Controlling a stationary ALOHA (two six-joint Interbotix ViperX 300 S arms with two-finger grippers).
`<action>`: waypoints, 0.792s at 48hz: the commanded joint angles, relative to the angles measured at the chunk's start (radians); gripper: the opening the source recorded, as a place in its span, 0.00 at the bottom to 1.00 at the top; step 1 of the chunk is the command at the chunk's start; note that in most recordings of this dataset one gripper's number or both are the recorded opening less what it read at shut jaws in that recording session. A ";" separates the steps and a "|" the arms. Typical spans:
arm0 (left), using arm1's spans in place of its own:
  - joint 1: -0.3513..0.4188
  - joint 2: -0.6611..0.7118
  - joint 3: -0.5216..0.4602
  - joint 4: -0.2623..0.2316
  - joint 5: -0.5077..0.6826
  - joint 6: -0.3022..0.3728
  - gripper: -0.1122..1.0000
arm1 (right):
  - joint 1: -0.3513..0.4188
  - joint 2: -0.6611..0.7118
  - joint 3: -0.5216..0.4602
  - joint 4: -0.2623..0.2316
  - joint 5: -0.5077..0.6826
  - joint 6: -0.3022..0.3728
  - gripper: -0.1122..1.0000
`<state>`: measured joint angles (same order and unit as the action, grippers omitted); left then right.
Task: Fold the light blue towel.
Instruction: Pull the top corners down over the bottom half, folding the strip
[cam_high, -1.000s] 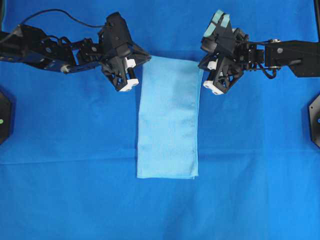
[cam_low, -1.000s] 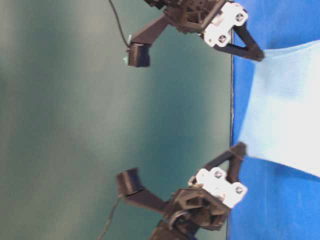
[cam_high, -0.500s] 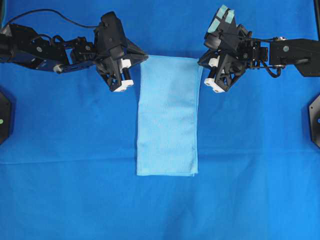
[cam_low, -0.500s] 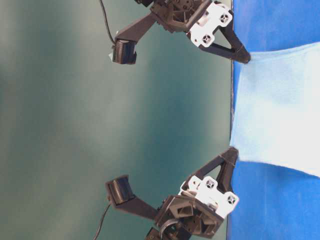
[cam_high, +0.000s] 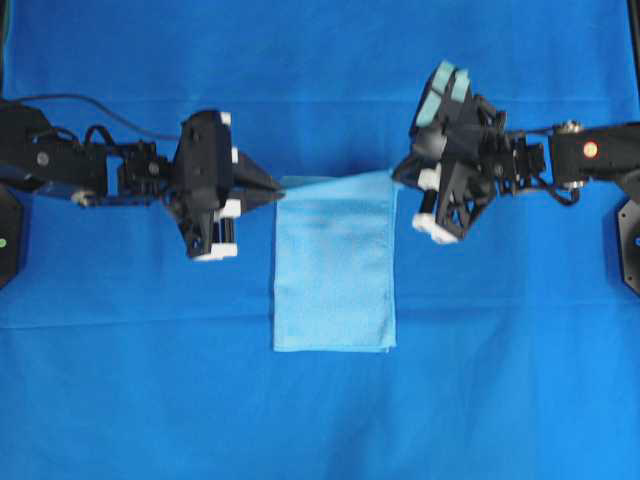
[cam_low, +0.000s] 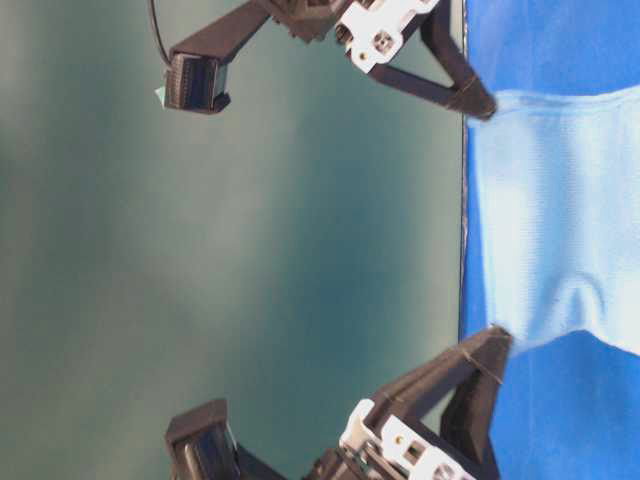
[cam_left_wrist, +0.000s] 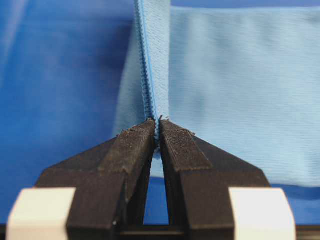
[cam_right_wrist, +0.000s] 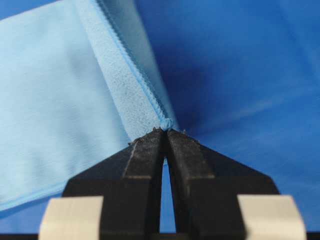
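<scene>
The left gripper needs to let go of the light blue towel's far corner on the flat near corner at that gripper's side (cam_high: 281, 345).
The light blue towel (cam_high: 335, 270) lies as a long folded strip in the middle of the table, its near end flat at the front. My left gripper (cam_high: 277, 190) is shut on the towel's far left corner, and my right gripper (cam_high: 398, 172) is shut on its far right corner. Both hold the far edge lifted above the table, carried toward the near end. In the left wrist view the hem (cam_left_wrist: 150, 75) is pinched between the jaws of the gripper (cam_left_wrist: 158, 125). In the right wrist view the corner (cam_right_wrist: 165, 123) sits at the tips of the gripper (cam_right_wrist: 165, 132). The table-level view shows the towel (cam_low: 550, 220) stretched between both grippers.
The royal-blue table covering (cam_high: 120, 380) spreads under everything. Two black base fixtures stand at the table's left edge (cam_high: 8, 230) and right edge (cam_high: 630, 240). A cable (cam_high: 90, 100) runs along the left arm.
Both grippers have moved toward the front of the table with the towel's far corners in them, lifting that edge. The visible strip has grown shorter.
</scene>
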<state>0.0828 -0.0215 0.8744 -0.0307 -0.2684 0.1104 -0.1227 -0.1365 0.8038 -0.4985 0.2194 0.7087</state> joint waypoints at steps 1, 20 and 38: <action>-0.060 -0.015 -0.006 0.002 0.029 -0.002 0.17 | 0.058 -0.017 -0.003 0.005 0.017 0.032 0.13; -0.268 0.025 -0.048 -0.006 0.081 -0.069 0.17 | 0.284 -0.003 0.002 0.003 0.017 0.198 0.13; -0.362 0.095 -0.077 -0.006 0.094 -0.150 0.17 | 0.371 0.097 -0.029 0.003 0.011 0.279 0.13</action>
<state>-0.2592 0.0736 0.8069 -0.0353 -0.1795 -0.0383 0.2454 -0.0430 0.7869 -0.4970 0.2270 0.9848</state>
